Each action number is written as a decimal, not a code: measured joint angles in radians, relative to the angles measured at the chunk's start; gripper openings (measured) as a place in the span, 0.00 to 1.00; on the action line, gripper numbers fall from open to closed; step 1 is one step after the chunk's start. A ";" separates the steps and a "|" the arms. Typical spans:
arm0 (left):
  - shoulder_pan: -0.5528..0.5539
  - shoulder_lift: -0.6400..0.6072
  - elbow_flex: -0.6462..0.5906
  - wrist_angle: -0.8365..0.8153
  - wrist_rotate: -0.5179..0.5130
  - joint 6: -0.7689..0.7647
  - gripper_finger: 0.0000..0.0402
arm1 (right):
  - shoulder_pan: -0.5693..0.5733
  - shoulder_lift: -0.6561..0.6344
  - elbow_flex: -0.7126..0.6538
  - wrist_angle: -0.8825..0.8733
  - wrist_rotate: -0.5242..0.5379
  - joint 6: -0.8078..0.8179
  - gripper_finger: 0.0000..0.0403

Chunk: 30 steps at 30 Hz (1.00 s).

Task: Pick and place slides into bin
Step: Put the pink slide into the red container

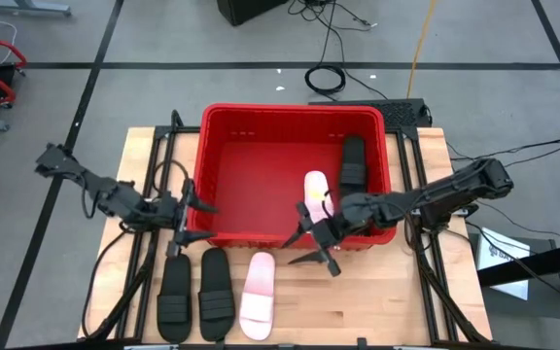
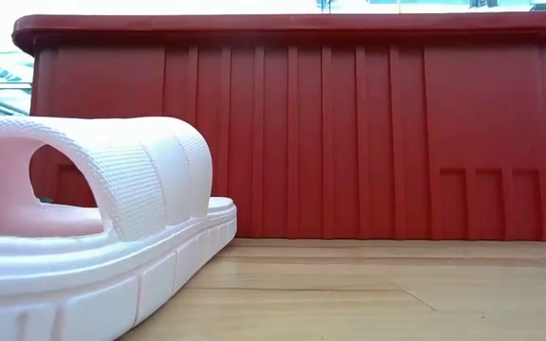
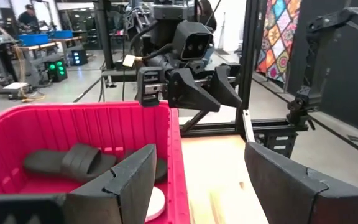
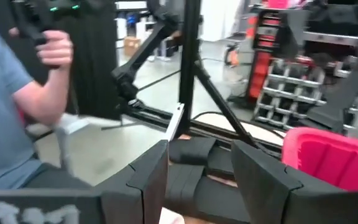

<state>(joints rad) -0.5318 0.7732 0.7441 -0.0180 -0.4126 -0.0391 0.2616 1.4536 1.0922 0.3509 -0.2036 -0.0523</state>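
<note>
The pale pink slide on the table is next for my right gripper, which should go there and grab its strap's edge (image 1: 272,297), facing away from the black slides.
The red bin (image 1: 295,117) stands at the table's middle. Inside it lie a black slide (image 1: 355,161) by the right wall and a pale pink slide (image 1: 315,192); the left wrist view shows the black one too (image 3: 73,162). Two black slides (image 1: 175,292) (image 1: 215,287) and a pale pink slide (image 1: 258,295) lie flat on the table near its near edge. My left gripper (image 1: 191,221) is open and empty at the bin's near left corner, its fingers on either side of the near wall's rim (image 3: 174,155). My right gripper (image 1: 315,243) is open and empty over the bin's near rim.
The low view shows the pink slide (image 2: 93,237) close up before the bin's ribbed near wall (image 2: 349,133). Bare wood lies at the table's near right (image 1: 377,301). A person in a blue shirt (image 4: 8,106) sits beyond the table's near edge.
</note>
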 joint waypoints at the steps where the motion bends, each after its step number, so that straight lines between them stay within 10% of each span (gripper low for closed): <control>1: -0.022 0.010 0.000 0.009 -0.029 -0.003 0.62 | 0.010 0.000 -0.009 0.005 0.023 0.016 0.41; 13: -0.211 0.126 0.000 0.150 -0.238 -0.048 0.62 | 0.144 0.057 -0.038 -0.006 0.226 0.130 0.41; 30: -0.324 0.196 0.000 0.207 -0.330 -0.075 0.62 | 0.164 0.313 0.206 -0.208 0.164 0.305 0.41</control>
<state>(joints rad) -0.8557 0.9689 0.7437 0.1890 -0.7429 -0.1146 0.4258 1.7669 1.2984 0.1429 -0.0397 0.2530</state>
